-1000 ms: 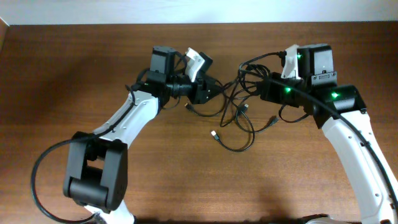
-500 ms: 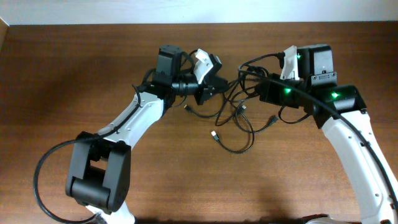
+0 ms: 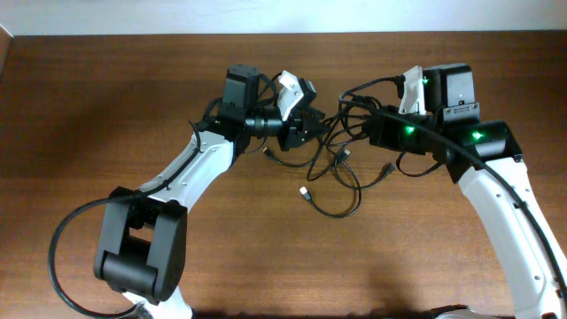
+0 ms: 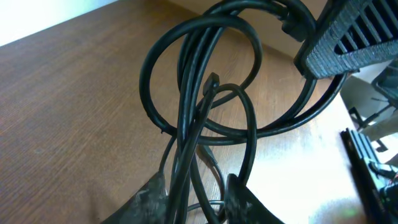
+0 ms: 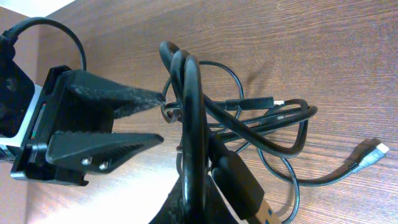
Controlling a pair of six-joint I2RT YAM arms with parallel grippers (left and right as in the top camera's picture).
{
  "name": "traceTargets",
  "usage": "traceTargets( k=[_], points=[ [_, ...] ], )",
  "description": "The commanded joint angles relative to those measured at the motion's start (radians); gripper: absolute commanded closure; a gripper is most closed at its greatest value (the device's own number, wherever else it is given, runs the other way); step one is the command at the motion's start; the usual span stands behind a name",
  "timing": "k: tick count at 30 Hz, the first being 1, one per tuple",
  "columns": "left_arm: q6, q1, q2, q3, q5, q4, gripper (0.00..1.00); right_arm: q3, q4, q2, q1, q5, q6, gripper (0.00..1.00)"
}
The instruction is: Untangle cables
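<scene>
Several strands of cable run between the left gripper's fingers, so it should pinch only the cable with the upright plug end (image 4: 212,82) and pull it clear.
A tangle of thin black cables (image 3: 339,158) lies on the wooden table (image 3: 106,97) between both arms. My right gripper (image 3: 368,125) is shut on an upper loop of the cables (image 5: 190,118); its fingertips (image 5: 200,198) pinch that loop, and a USB plug (image 5: 247,190) rests beside them. My left gripper (image 3: 312,125) is open at the tangle's left side. In the left wrist view several strands (image 4: 198,106) run between the spread fingers of my left gripper (image 4: 199,194) without being pinched. Loose plug ends (image 3: 306,191) lie on the table.
The open left fingers (image 5: 109,144) show at the left of the right wrist view, and a right finger (image 4: 348,37) shows at the top right of the left wrist view. A thick black arm cable (image 3: 64,232) loops by the left base. A white wall edge (image 3: 283,16) borders the far side.
My left gripper has moved right and slightly away from me, up to the tangle, so that strands now sit between its fingers. The right arm and its held loop have stayed put.
</scene>
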Motion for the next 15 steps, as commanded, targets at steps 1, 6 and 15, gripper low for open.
traceTargets(
  k=[1,6,15],
  points=[
    [0.003,-0.023,0.014,0.006,-0.025,0.003,0.79,0.01,0.006,-0.003,0.005,-0.039,-0.013,0.96],
    [0.002,-0.031,0.015,0.006,-0.079,0.02,1.0,0.01,0.009,-0.003,0.005,-0.049,-0.014,0.96],
    [-0.046,0.0,0.016,0.006,-0.037,0.008,0.41,0.01,0.012,-0.003,0.005,-0.05,-0.014,0.96]
  ],
)
